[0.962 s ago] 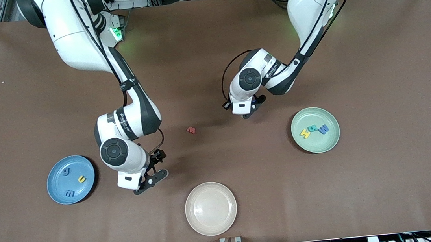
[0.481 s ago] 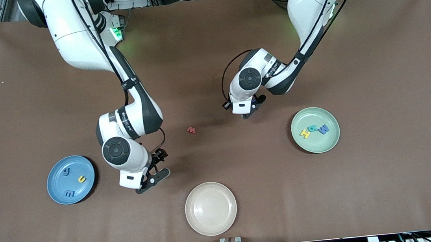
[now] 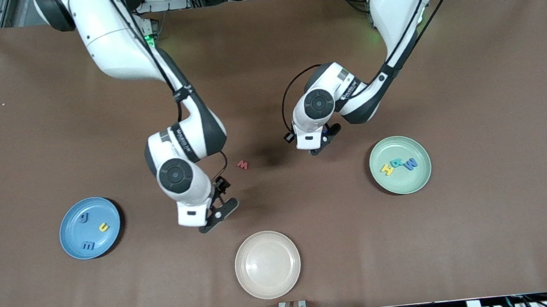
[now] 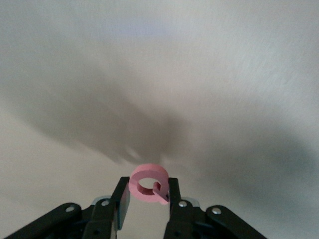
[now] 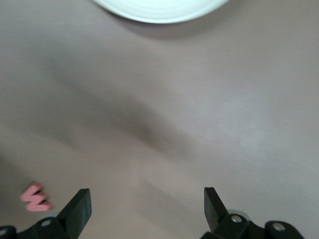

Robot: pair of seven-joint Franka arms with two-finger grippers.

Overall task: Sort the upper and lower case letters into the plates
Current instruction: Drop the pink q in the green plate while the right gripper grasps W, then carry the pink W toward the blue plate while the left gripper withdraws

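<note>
I should release the red ring-shaped letter with my left gripper on the pale green plate (image 3: 388,154), between the teal letter and the rim nearer to me.
My left gripper (image 3: 319,148) is over the table's middle and is shut on a red ring-shaped letter with a small tail (image 4: 149,183); the front view hides this letter. My right gripper (image 3: 217,217) is open and empty (image 5: 147,199), over bare table between a red letter w (image 3: 242,165) and the cream plate. The w also shows in the right wrist view (image 5: 35,198). The blue plate (image 3: 72,237) holds two blue letters and a yellow one (image 3: 104,227). The pale green plate (image 3: 402,183) holds a yellow (image 3: 387,168), a teal (image 3: 398,163) and a blue letter (image 3: 410,164).
A cream-beige plate (image 3: 267,264) with nothing in it lies near the table's front edge, also at the edge of the right wrist view (image 5: 159,7). The brown table stretches wide toward both ends.
My right arm has swung from beside the blue plate toward the table's middle, still open. My left gripper has shifted slightly toward the green plate with its letter.
</note>
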